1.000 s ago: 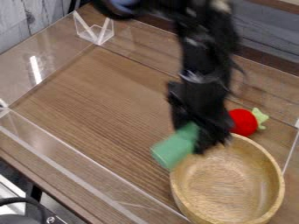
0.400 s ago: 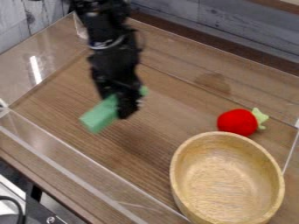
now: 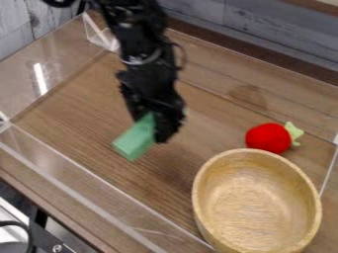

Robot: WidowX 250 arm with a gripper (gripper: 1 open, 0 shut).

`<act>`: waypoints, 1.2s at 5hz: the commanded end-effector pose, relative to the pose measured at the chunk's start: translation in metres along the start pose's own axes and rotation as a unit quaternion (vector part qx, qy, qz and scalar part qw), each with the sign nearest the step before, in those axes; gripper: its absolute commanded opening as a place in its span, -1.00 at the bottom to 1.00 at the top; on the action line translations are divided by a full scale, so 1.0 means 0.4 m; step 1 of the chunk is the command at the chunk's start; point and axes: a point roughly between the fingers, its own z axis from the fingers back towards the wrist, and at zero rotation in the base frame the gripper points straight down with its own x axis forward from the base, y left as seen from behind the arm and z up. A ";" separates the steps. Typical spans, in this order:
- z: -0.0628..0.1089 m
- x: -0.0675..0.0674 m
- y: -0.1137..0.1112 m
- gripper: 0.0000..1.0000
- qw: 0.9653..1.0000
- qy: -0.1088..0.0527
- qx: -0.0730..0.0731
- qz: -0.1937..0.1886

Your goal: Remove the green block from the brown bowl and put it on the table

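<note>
The green block will go down from my gripper onto the bare table (image 3: 138,148), in the space between the brown bowl and the clear side, as I set it there.
The green block (image 3: 133,143) hangs tilted at the tip of my gripper (image 3: 157,127), which is shut on its upper right end. It is low over the table (image 3: 79,99), left of centre; whether it touches the wood I cannot tell. The brown bowl (image 3: 258,203) sits at the lower right with nothing in it, well apart from the block. My dark arm reaches down from the top of the view and points straight down.
A red strawberry toy (image 3: 272,137) with green leaves lies just beyond the bowl's far rim. Low clear acrylic walls (image 3: 66,168) border the tabletop, and a clear bracket (image 3: 106,38) stands at the far left corner.
A second ago the gripper held the block beside the bowl's left rim. It has carried the block left across the table, then come back a little to the right and lower.
</note>
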 end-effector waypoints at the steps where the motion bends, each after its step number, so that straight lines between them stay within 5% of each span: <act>1: -0.001 -0.007 0.074 -1.00 1.000 -0.014 0.011 0.001; 3: -0.026 -0.066 0.176 -1.00 1.000 -0.013 0.019 0.000; 6: -0.027 -0.059 0.148 -1.00 1.000 -0.010 0.010 0.012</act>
